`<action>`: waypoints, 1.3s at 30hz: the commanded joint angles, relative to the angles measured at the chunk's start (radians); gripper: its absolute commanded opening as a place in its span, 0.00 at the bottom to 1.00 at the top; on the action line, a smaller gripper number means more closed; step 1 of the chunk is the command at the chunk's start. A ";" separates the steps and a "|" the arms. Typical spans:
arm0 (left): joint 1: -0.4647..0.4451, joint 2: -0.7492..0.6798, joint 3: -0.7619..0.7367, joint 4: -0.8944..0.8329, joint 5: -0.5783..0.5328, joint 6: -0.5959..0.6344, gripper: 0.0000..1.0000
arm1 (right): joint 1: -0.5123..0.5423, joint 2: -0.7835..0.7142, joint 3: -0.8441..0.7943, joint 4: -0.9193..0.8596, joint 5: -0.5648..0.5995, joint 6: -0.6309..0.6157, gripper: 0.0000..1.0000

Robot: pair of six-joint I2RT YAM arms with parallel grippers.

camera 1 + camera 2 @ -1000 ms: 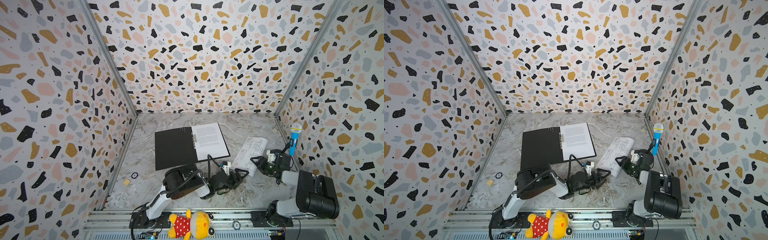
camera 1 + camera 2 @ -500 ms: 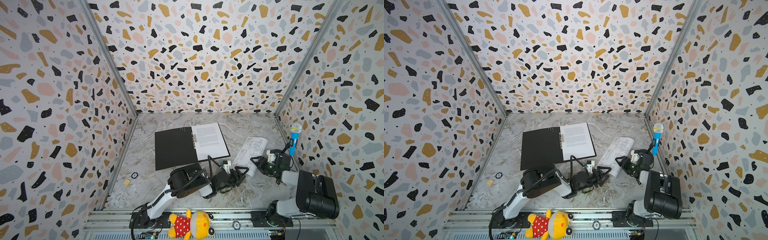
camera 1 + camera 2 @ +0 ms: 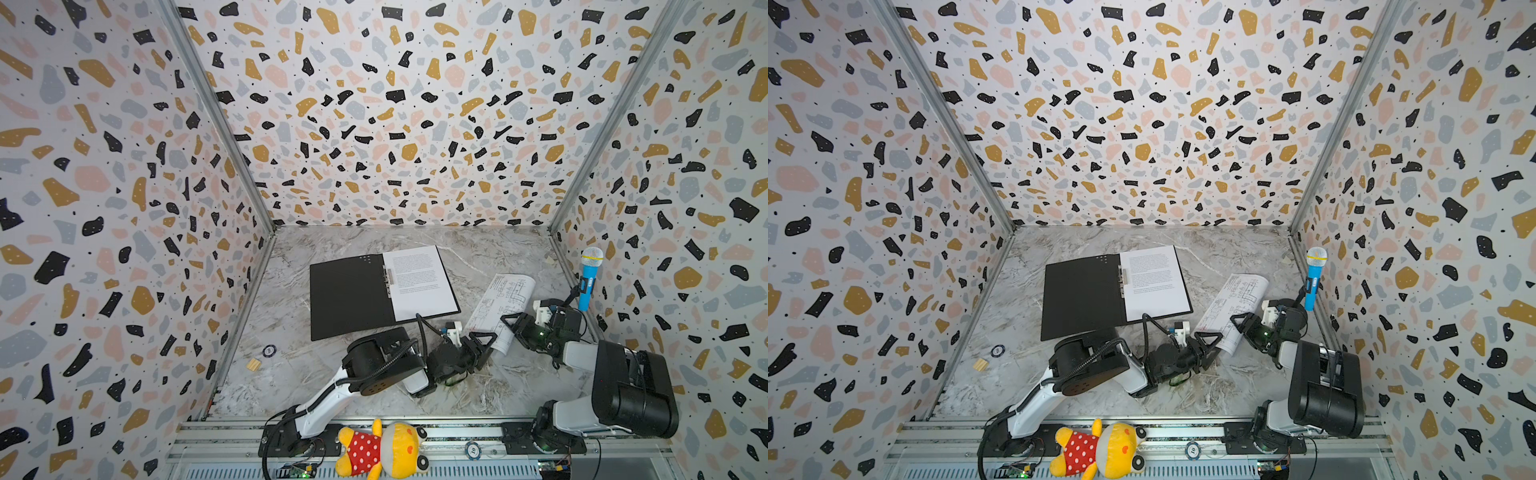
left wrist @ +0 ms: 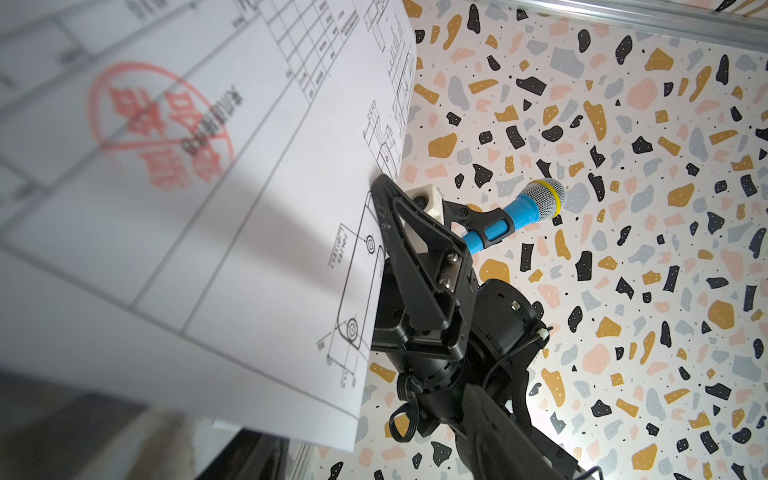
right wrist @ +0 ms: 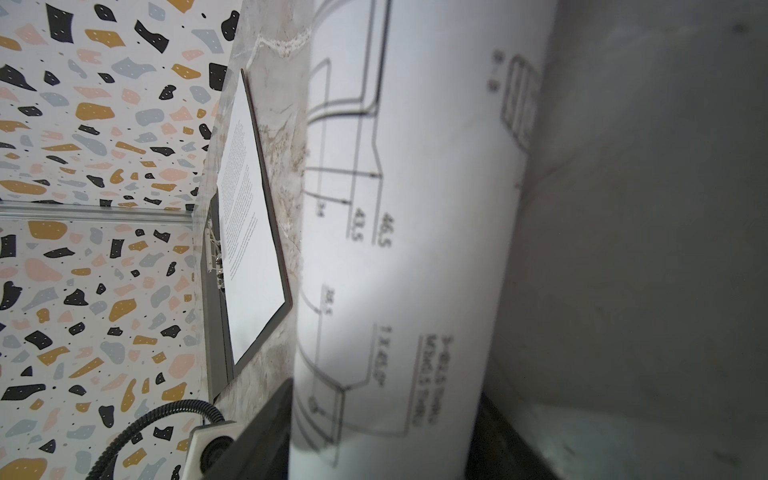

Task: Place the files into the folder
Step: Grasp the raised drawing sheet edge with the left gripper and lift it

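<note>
The drawing sheet's bowed middle bulges up as the robot's right gripper pinches it, so that gripper should open, let the sheet flatten, then grab the sheet's long edge [image 3: 529,297].
The folder [image 3: 349,299] [image 3: 1084,299] lies open, black side up, at mid-table. A text sheet [image 3: 419,282] [image 3: 1156,282] [image 5: 249,232] rests on its right half. The drawing sheet [image 3: 503,299] [image 3: 1237,299] [image 4: 208,249] [image 5: 415,208], with a red stamp, is bowed up off the table to the folder's right. My right gripper [image 3: 513,328] [image 3: 1241,326] [image 5: 382,449] is shut on that sheet's near right edge, the bowed paper filling the gap between its fingers [image 5: 266,432]. My left gripper [image 3: 484,347] [image 3: 1210,347] is closing at the sheet's near corner, the paper edge between its jaws.
A blue toy microphone [image 3: 589,282] [image 4: 528,208] is held up in a black stand's clip behind the right arm. A plush toy [image 3: 386,451] lies on the front rail. A small chip [image 3: 269,351] and a wooden block [image 3: 253,365] sit near the left wall.
The left arm has reached further right toward the drawing sheet's near corner, and its jaws have narrowed. The right gripper and the sheet have stayed put.
</note>
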 commanded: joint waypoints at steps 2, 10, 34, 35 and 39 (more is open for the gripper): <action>-0.008 0.036 0.035 0.063 -0.023 -0.025 0.59 | -0.003 0.009 -0.044 -0.133 0.075 -0.003 0.62; -0.012 0.051 0.041 0.076 -0.052 -0.042 0.49 | -0.003 0.002 -0.053 -0.129 0.072 0.002 0.62; -0.014 0.089 0.070 0.107 -0.093 -0.092 0.09 | -0.003 -0.040 -0.058 -0.146 0.067 0.003 0.63; -0.013 0.090 0.070 0.110 -0.094 -0.093 0.06 | -0.004 -0.044 -0.057 -0.150 0.067 0.002 0.64; -0.013 0.089 0.075 0.112 -0.096 -0.097 0.01 | -0.019 -0.067 -0.048 -0.172 0.053 -0.004 0.69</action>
